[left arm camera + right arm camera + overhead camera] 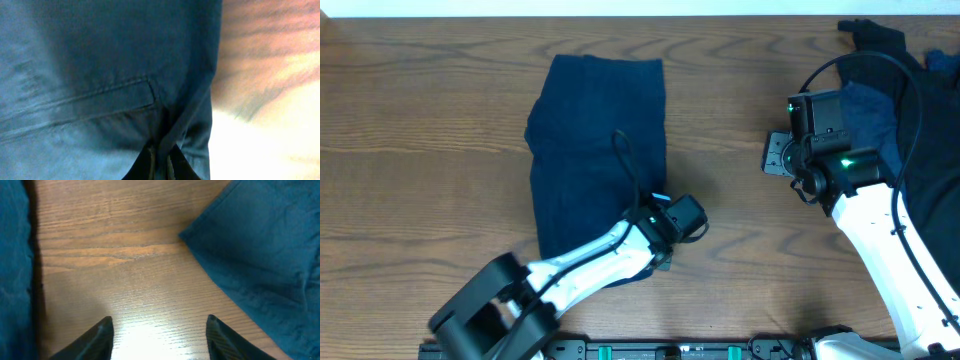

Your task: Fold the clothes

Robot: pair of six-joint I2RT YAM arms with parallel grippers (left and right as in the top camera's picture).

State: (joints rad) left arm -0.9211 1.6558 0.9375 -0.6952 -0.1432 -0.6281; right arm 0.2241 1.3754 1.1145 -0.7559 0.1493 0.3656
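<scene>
My left gripper has a fold of navy cloth. Next, I let go of it at the garment's bulging long edge (537, 117), the one farthest from my right gripper.
A dark navy garment (595, 150) lies folded into a long strip on the wooden table (420, 150), left of centre. My left gripper (655, 240) is at its near right corner, shut on the cloth; the left wrist view shows the navy fabric (100, 75) with a stitched seam pinched between the fingertips (160, 162). My right gripper (160, 330) is open and empty high above bare wood. It sits at the right, beside a pile of more blue and dark clothes (910, 130), whose blue cloth (260, 250) shows in the right wrist view.
The pile at the right reaches the table's far right corner (880, 40) and lies partly under the right arm. More blue cloth (15, 270) fills the left edge of the right wrist view. Bare wood lies between the two garments.
</scene>
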